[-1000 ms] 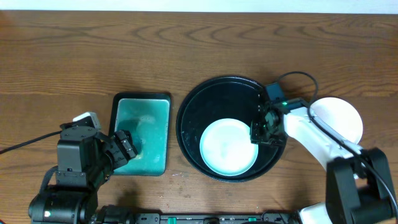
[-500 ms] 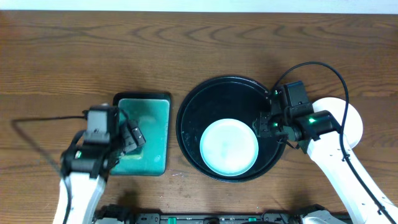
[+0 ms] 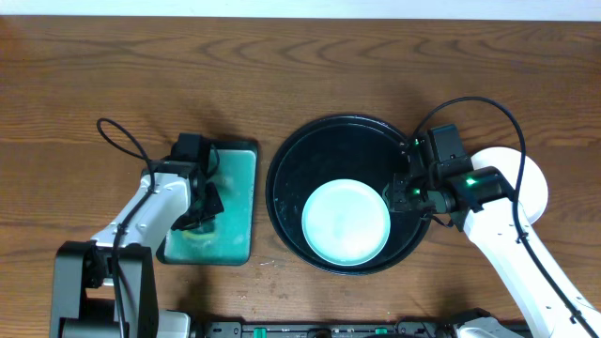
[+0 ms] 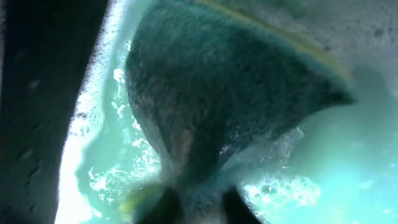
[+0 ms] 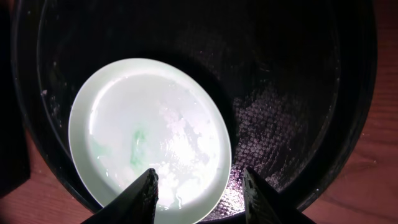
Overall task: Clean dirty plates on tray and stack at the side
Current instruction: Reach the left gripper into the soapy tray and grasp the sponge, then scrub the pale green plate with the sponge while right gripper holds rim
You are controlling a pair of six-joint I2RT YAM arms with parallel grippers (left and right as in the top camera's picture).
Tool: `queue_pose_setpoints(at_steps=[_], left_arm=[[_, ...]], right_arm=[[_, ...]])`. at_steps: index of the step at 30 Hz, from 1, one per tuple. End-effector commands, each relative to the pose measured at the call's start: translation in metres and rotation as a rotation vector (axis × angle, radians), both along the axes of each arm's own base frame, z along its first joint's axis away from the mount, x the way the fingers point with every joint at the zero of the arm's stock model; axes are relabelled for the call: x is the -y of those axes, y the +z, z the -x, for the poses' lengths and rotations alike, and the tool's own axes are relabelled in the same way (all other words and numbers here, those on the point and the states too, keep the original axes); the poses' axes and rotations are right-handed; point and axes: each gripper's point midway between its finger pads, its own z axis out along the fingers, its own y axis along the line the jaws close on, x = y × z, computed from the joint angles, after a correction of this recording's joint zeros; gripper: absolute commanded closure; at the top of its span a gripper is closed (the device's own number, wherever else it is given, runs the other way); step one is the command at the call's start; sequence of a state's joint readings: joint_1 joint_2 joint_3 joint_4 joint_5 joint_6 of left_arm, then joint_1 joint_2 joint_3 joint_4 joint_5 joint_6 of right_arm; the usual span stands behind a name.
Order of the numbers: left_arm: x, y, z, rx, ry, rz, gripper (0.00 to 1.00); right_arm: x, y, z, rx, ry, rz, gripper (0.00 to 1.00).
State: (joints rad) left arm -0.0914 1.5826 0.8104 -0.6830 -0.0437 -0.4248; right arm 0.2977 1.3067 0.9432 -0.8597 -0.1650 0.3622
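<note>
The plate sits loose in the tray and still has a teal smudge, so next I pinch its rim (image 5: 228, 171) with my right gripper to hold it steady for my left gripper's sponge.
The black tray (image 3: 310, 150) holds one pale-mint dirty plate (image 3: 346, 222) in its near half, and a faint teal smudge (image 5: 137, 146) shows on it. A second white plate (image 3: 531, 178) lies on the table to the right of the tray, partly under my right arm. My right gripper (image 3: 394, 194) (image 5: 199, 175) is open above the plate's right rim, one finger over the plate (image 5: 149, 124) and the other over the wet tray floor (image 5: 286, 112). My left gripper (image 3: 202, 208) (image 4: 199, 208) is shut on a dark green sponge (image 4: 217, 93) over a tray of soapy teal water (image 3: 235, 188).
The teal tray (image 4: 348, 162) has a dark rim (image 4: 37, 112) and foam on its surface. Cables loop off both arms. Bare wooden table (image 3: 300, 75) runs along the far side.
My left arm has swung in over the teal tray and its jaws have closed on the sponge. My right gripper has risen above the plate's right rim.
</note>
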Motion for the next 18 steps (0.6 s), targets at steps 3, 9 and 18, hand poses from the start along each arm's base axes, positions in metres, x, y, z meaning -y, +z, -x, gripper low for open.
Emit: queue_pose_setpoints(at_steps=[3, 9, 18], left_arm=[[0.006, -0.007, 0.003, -0.035, -0.029, 0.04, 0.93], [0.015, 0.032, -0.007, -0.001, -0.103, 0.092, 0.93], [0.024, 0.107, -0.015, 0.128, -0.164, 0.135, 0.93]], right_arm=[[0.003, 0.004, -0.004, 0.022, 0.0, 0.019, 0.59], [0.041, -0.008, -0.008, -0.001, -0.229, 0.182, 0.59], [0.01, -0.046, -0.008, -0.123, -0.027, 0.101, 0.53]])
